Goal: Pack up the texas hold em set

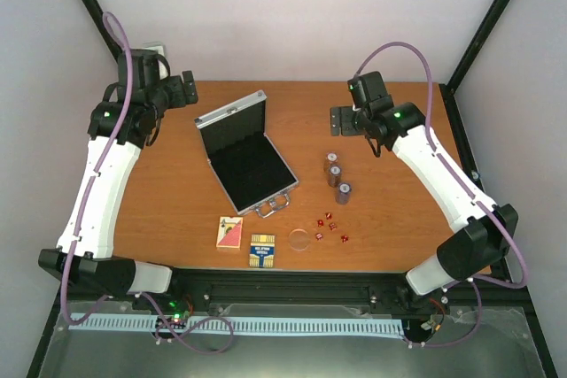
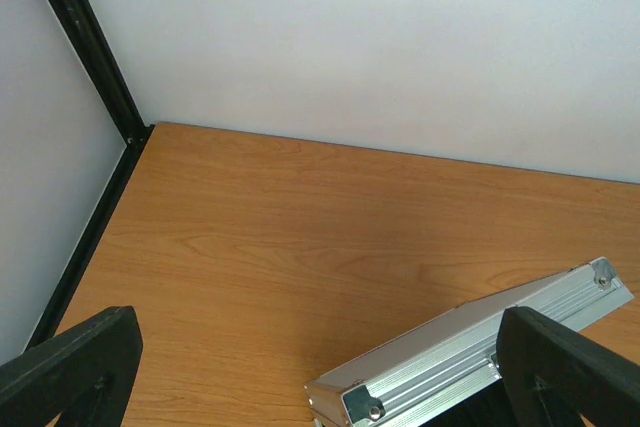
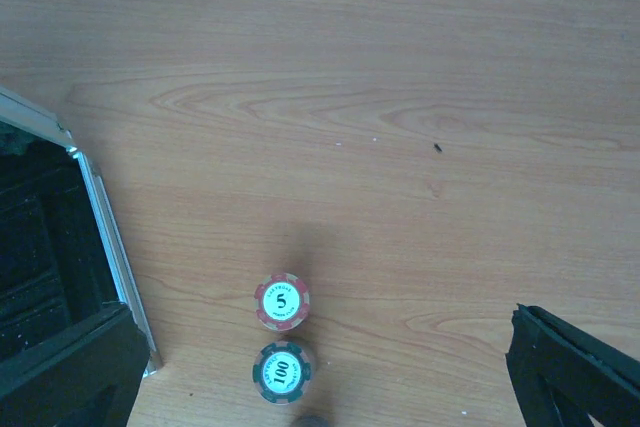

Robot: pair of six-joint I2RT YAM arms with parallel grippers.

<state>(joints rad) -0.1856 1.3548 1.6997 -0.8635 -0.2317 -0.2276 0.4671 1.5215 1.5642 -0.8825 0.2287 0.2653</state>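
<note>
My right gripper should close on the sides of the red chip stack (image 1: 331, 161) (image 3: 282, 302), which is the farthest one in the row beside the silver case.
The silver case (image 1: 246, 158) lies open mid-table, black lining up, its lid (image 1: 232, 115) raised at the far side and its handle toward me. Three chip stacks (image 1: 335, 174) stand to its right. Near the front edge lie tiny red dice (image 1: 330, 223), a clear disc (image 1: 300, 239), a red-white deck (image 1: 230, 232) and a blue-yellow deck (image 1: 262, 250). My left gripper (image 1: 191, 90) hovers open beyond the case's far-left corner; its wrist view shows the lid rim (image 2: 480, 347). My right gripper (image 1: 341, 121) is open above a red "5" stack (image 3: 282, 302) and a green "100" stack (image 3: 282, 371), holding nothing.
Black frame posts rise at both back corners, with white walls behind. A black rail (image 1: 292, 285) runs along the near table edge between the arm bases. The case's right edge (image 3: 110, 247) shows at the left of the right wrist view.
</note>
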